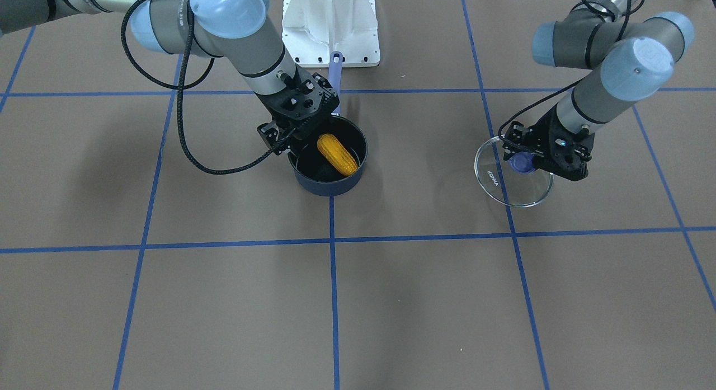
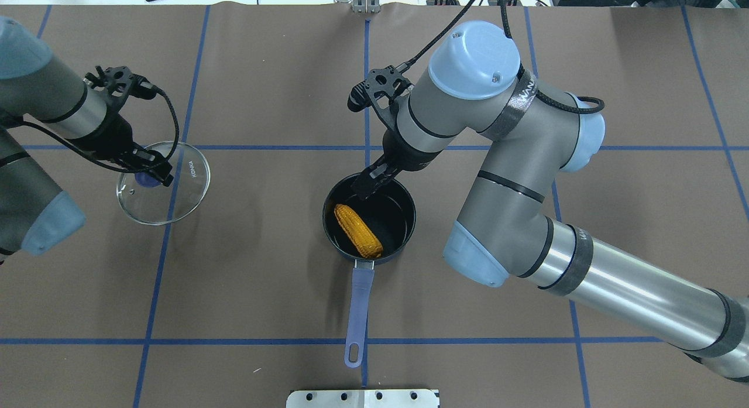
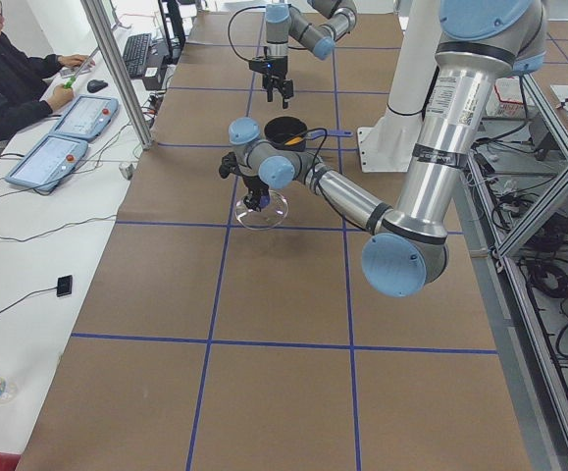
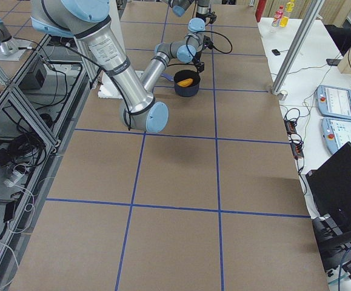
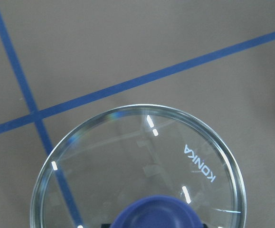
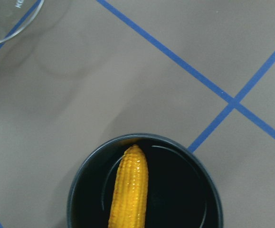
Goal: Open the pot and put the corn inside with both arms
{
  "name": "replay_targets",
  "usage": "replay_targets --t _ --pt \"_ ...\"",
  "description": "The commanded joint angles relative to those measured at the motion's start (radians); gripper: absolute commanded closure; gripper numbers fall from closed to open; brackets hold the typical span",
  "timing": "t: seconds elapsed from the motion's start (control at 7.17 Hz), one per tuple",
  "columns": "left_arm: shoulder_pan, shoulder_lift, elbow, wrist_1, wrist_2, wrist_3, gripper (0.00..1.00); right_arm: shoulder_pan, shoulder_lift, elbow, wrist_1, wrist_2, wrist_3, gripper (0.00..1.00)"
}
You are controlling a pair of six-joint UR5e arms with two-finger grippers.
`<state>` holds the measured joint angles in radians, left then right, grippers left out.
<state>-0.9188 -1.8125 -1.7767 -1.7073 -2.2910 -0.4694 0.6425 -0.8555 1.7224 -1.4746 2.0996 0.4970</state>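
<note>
The glass lid, now held tilted low over the table, will be let go by my left gripper on the brown table (image 1: pixel 550 178) beside the blue tape line, away from the pot.
The dark navy pot (image 1: pixel 330 187) stands uncovered at the table's middle, and its lavender handle (image 2: pixel 359 302) points toward the robot base. The yellow corn (image 2: pixel 358 230) lies inside the pot, leaning on its wall, and also shows in the right wrist view (image 6: pixel 129 190). My right gripper (image 2: pixel 366 188) hangs over the pot's far rim. It is open and apart from the corn. My left gripper (image 2: pixel 149 174) is shut on the blue knob (image 5: pixel 156 213) of the glass lid (image 2: pixel 181 191). It holds the lid tilted, low over the table, far to the pot's left.
The white base plate (image 1: pixel 331 26) sits just behind the pot handle. Blue tape lines (image 1: pixel 333 300) cross the brown table cover. An operator (image 3: pixel 9 78) sits at a desk beside the table's far side.
</note>
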Motion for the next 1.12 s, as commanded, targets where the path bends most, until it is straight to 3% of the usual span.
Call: replay_targets --t 0.0,0.42,0.7,0.98 --pt "-0.008 0.048 0.020 -0.011 -0.005 0.049 0.37 0.023 -0.029 -0.001 0.004 0.000 -0.040 0.00" --pt "-0.041 0.088 0.054 -0.041 -0.007 0.100 0.37 0.048 -0.068 -0.003 0.005 0.002 -0.092 0.00" --pt "-0.041 0.099 0.126 -0.167 -0.007 0.089 0.37 0.048 -0.079 -0.003 0.007 0.002 -0.092 0.00" --pt "-0.041 0.099 0.126 -0.169 -0.008 0.087 0.35 0.048 -0.082 -0.003 0.007 0.002 -0.094 0.00"
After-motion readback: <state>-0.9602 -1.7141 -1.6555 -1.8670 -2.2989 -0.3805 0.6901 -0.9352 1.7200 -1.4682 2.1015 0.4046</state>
